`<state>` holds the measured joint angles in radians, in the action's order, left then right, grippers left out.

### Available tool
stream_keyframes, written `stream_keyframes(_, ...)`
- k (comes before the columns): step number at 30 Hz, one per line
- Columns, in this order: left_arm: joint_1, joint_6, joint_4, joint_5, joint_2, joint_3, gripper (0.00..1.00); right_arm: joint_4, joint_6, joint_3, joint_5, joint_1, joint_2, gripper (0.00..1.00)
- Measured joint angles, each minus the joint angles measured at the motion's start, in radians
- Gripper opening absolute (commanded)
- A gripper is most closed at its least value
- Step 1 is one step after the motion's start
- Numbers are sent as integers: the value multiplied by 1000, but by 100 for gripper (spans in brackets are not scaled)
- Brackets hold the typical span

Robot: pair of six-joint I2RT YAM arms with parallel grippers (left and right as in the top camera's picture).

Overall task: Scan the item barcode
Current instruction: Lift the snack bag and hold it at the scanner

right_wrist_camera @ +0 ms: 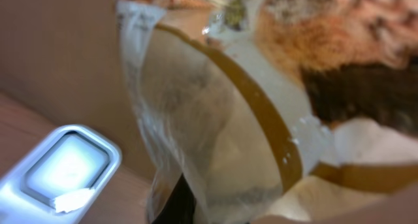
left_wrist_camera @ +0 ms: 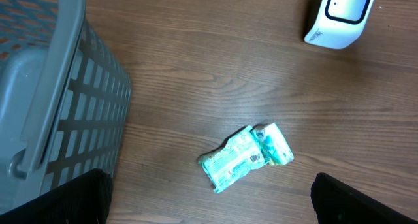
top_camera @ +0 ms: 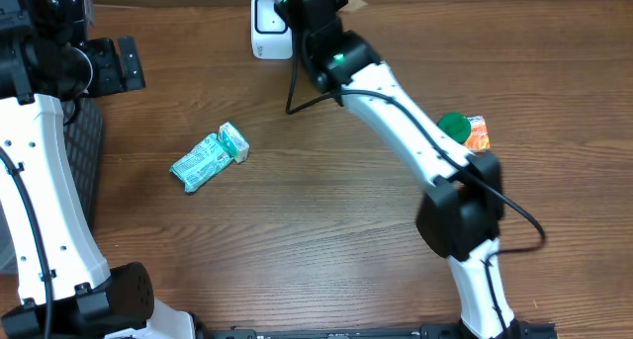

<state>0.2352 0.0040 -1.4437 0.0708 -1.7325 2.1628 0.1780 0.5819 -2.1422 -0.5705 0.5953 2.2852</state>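
My right gripper will release the snack packet on the wood (top_camera: 407,144) next to the green lid, opposite the orange packet.
My right gripper (top_camera: 315,1) is at the far middle of the table, right beside the white barcode scanner (top_camera: 269,28). It is shut on a clear plastic snack packet (right_wrist_camera: 228,119) with orange, brown and cream print, which fills the right wrist view. The scanner's lit window (right_wrist_camera: 62,168) shows low left of the packet. The arm hides the packet from overhead. My left gripper (left_wrist_camera: 209,201) hangs open and empty at the far left, above and apart from a green wrapped packet (left_wrist_camera: 247,157) lying flat on the wood (top_camera: 210,158).
A grey slatted basket (left_wrist_camera: 52,87) stands at the table's left edge (top_camera: 87,151). A green lid (top_camera: 454,127) and an orange packet (top_camera: 478,133) lie at the right, partly under the right arm. The right arm's black cable (top_camera: 293,87) runs back along it.
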Motion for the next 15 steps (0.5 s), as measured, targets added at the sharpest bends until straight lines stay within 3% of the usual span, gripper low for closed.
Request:
stream_keyframes(9, 0, 0, 0, 0, 0, 0, 100, -220, 384, 0, -119, 0, 183, 4)
stream_keyframes(15, 0, 0, 0, 0, 0, 0, 100, -269, 507, 1, -165, 5, 256, 4)
